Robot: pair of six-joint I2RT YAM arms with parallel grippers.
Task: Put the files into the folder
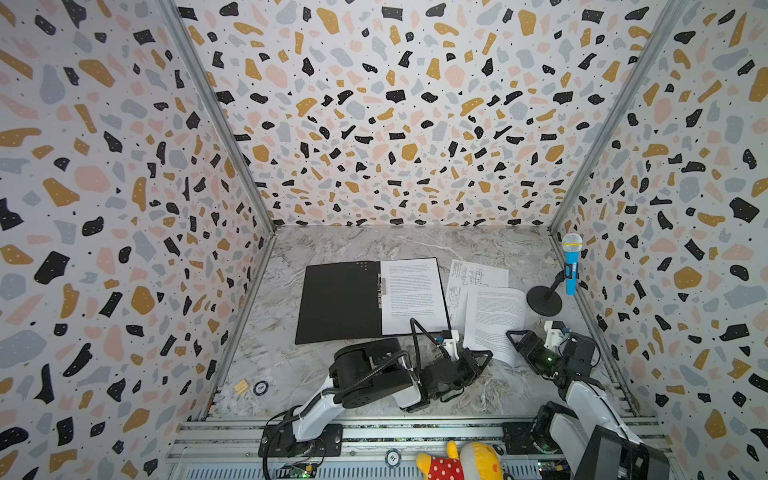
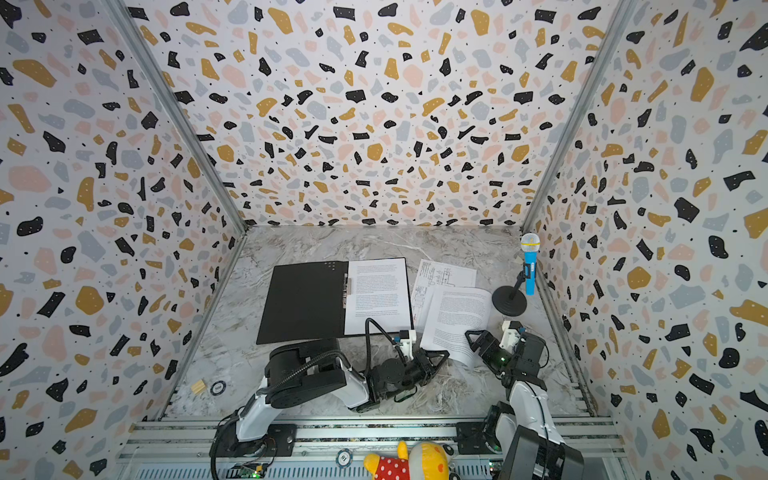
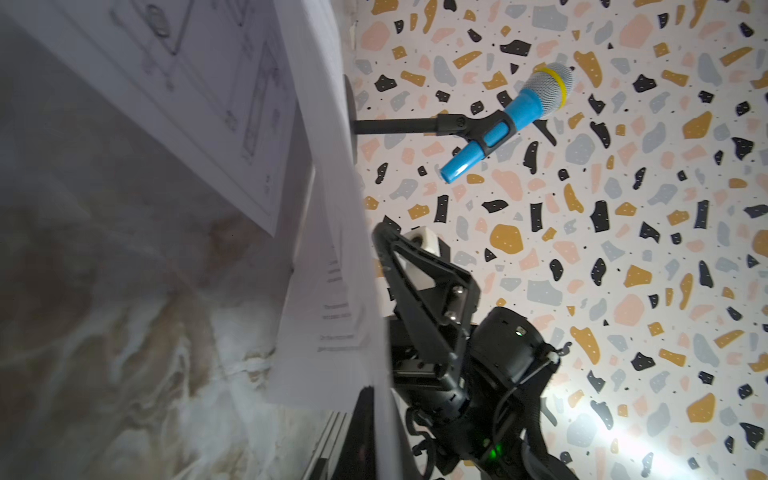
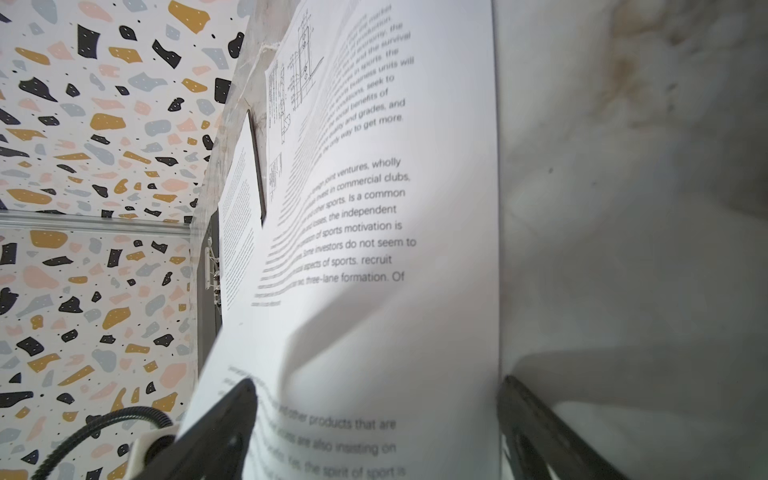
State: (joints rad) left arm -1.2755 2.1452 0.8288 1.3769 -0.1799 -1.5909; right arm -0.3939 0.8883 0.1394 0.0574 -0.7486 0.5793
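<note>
The loose text sheet's near end bows up between my grippers. Next, my right gripper pulls back and pinches that sheet's side edge point(image 1: 524, 316) before lifting it.
The folder point(image 1: 338, 301) point(image 2: 305, 301) lies open in both top views, black inside, with a metal clip at its spine. One printed text sheet point(image 1: 413, 293) point(image 2: 378, 293) rests on its right half. To the right, a sheet with line drawings point(image 1: 478, 276) point(image 3: 199, 83) lies flat on the table. A second text sheet point(image 1: 494, 320) point(image 2: 461, 320) point(image 4: 374, 232) overlaps it, with its near end curled up. My left gripper point(image 1: 486, 356) point(image 3: 376, 415) is shut on that sheet's near corner. My right gripper point(image 1: 513, 337) point(image 4: 374, 395) stands open, and the sheet's right edge runs between its fingers.
A blue toy microphone point(image 1: 571, 266) on a black round-based stand point(image 1: 544, 301) stands right beside the loose sheets, against the right wall. A small wooden block point(image 1: 241, 386) and a round chip point(image 1: 260, 387) lie at the near left. A plush toy point(image 1: 457, 461) sits on the front rail.
</note>
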